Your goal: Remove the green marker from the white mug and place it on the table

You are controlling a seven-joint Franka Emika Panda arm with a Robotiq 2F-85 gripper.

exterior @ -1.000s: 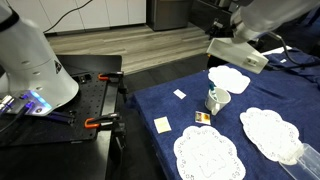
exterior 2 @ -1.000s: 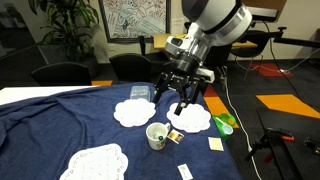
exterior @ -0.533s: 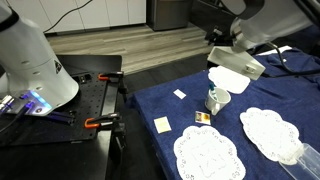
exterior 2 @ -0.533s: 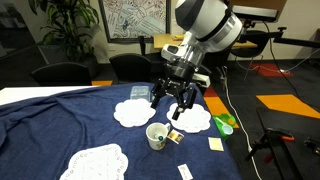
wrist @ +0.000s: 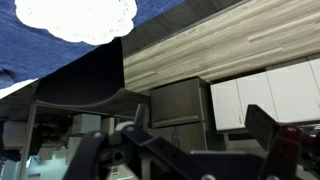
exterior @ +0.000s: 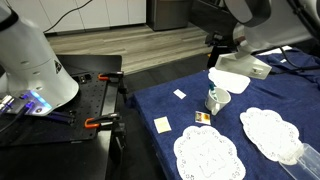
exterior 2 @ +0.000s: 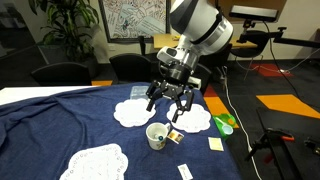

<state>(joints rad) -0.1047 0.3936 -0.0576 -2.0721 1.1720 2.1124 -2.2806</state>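
The robot's gripper needs to next move to the green marker's upper end [exterior: 211, 87], just above the rim of the white mug, and close there.
The white mug [exterior: 217, 99] stands on the table [exterior: 165, 105] with its navy cloth, between white lace doilies; it also shows in an exterior view [exterior 2: 157, 135]. A slim teal stick, the green marker [exterior: 212, 96], leans inside the mug; its detail is too small to make out. My gripper [exterior 2: 171, 103] hangs above and a little behind the mug, fingers spread open and empty. In the wrist view the two dark fingers [wrist: 200, 135] stand apart with nothing between them; mug and marker are out of that view.
Several lace doilies [exterior: 208, 155] [exterior: 270, 132] [exterior 2: 131, 112] lie round the mug. Small paper cards [exterior: 162, 124] [exterior 2: 175, 137] lie nearby. A green object [exterior 2: 224, 124] sits at the table's edge. A black workbench with orange clamps [exterior: 95, 122] stands beside the table.
The gripper has come lower and closer over the mug, still open. The mug and marker have not moved.
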